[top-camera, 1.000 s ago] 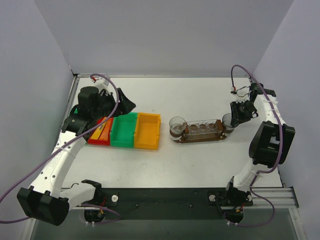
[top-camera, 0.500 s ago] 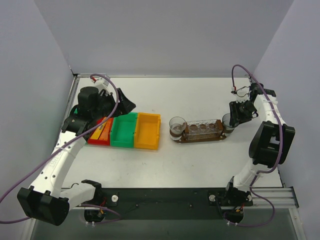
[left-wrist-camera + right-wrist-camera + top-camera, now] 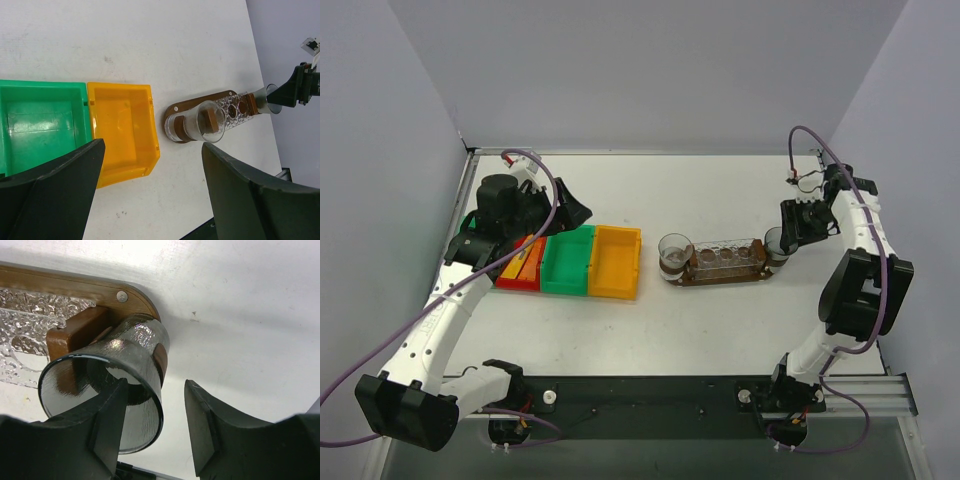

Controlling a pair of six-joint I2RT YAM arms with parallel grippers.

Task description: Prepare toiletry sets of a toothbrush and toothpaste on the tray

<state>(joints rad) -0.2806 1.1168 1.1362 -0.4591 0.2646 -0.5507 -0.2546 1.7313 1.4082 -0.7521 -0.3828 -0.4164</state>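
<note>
My left gripper should reach down into the red bin next and grab the yellow toothpaste tube's body point(image 3: 517, 261), next to the orange tube.
The dark-brown tray point(image 3: 692, 282) lies right of centre, with a clear glass cup at each end and a clear glass rack between them. My right gripper point(image 3: 788, 236) is open at the right cup point(image 3: 775, 244). In the right wrist view its jaws point(image 3: 155, 382) straddle that cup's wall point(image 3: 142, 360), with a gap on the right side. My left gripper point(image 3: 562, 214) is wide open and empty above the back of the green bin. Orange and yellow tube shapes point(image 3: 525, 258) lie in the red bin, partly hidden. I see no toothbrush.
A green bin point(image 3: 568, 262) and a yellow-orange bin point(image 3: 616, 264) stand side by side right of the red one; both look empty in the left wrist view point(image 3: 45, 120) point(image 3: 120, 125). The left cup point(image 3: 674, 252) stands on the tray's left end point(image 3: 175, 109).
My right arm and its cable have shifted slightly to the right, with the gripper still at the right cup. The left arm has not moved.
</note>
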